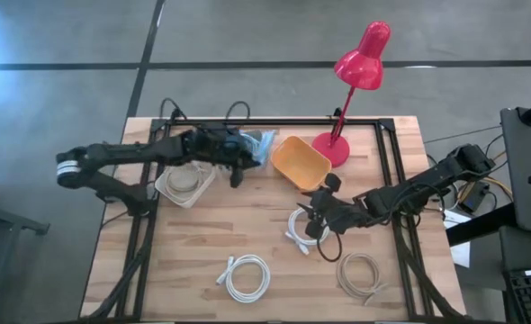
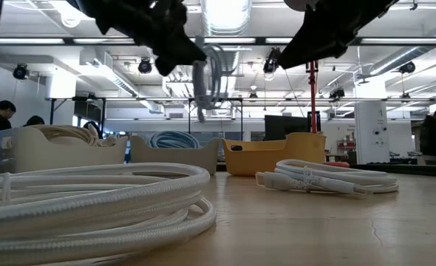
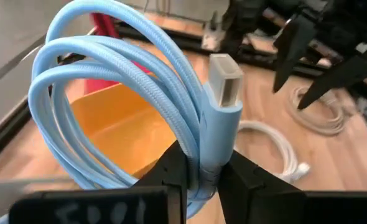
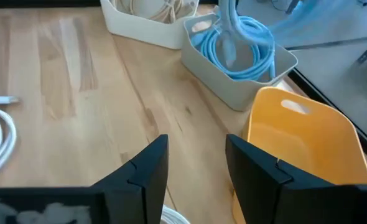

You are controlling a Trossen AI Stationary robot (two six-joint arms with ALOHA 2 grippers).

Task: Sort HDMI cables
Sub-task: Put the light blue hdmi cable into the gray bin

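Observation:
Next, my left gripper drops the light blue cable coil, now high above the grey bin, inside the grey bin (image 1: 246, 151), beside the yellow bin.
My left gripper (image 1: 238, 171) (image 3: 199, 177) is shut on a light blue cable coil (image 3: 115, 93) (image 2: 207, 74), high above the grey bin (image 4: 239, 62) that holds more light blue cable (image 4: 246, 40). My right gripper (image 1: 313, 225) (image 4: 196, 168) is open and hovers over a white coil (image 1: 300, 227) (image 2: 329, 177) that lies flat on the table. Another white coil (image 1: 247, 275) and a tan coil (image 1: 360, 273) lie near the table's near edge. A beige bin (image 1: 186, 184) holds tan cable. My left gripper pinches the light blue coil between its two fingers, across the bundled strands (image 3: 193, 158) right beside the plug's stem (image 3: 224, 134). The coil is lifted clear and hangs as a loop below the gripper (image 2: 207, 81). The clear-tipped plug (image 3: 226, 78) sticks out past the fingers.
A yellow bin (image 1: 301, 162) stands next to the grey bin, with a red desk lamp (image 1: 355, 81) at the far edge behind it. Black frame rails (image 1: 387, 171) run along the table's sides. Bare wood lies in the table's middle (image 1: 229, 220). People show in the room beyond.

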